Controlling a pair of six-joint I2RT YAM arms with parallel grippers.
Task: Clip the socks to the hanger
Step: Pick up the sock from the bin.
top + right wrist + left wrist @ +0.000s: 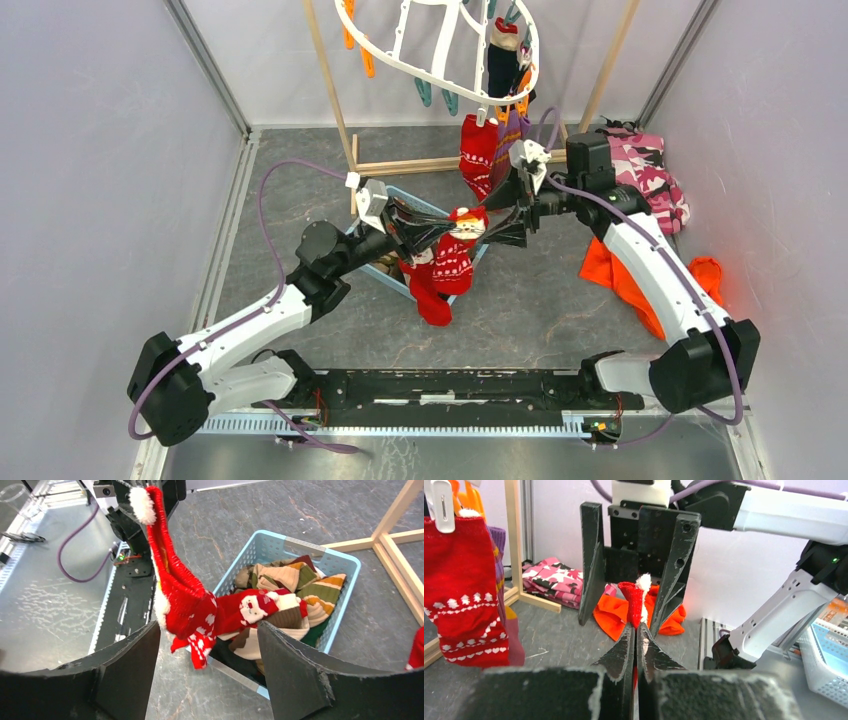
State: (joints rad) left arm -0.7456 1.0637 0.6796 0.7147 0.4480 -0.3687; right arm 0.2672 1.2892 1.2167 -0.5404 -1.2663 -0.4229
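My right gripper will close on the cuff's loose end (636, 597) first, as only my left gripper is holding the Santa sock's cuff, and then my left gripper can open to regrip it.
A red Santa sock (448, 268) with white patterns hangs over the middle of the floor, its white-trimmed cuff (635, 602) pinched in my left gripper (452, 228), which is shut on it. My right gripper (492, 228) faces it tip to tip and stands open, one finger on each side of the cuff without touching it. In the right wrist view the sock (182, 600) dangles ahead of the open right gripper (207, 626). The white hanger (440, 50) hangs at the top, with a red sock (478, 152), a purple sock (511, 132) and a navy sock (503, 62) clipped on.
A light blue basket (280, 544) holding several more socks, beige-brown striped ones (310, 590) among them, sits under the left arm. A wooden pole rack (335, 95) carries the hanger. A pink camouflage garment (652, 172) and an orange cloth (615, 275) lie on the right.
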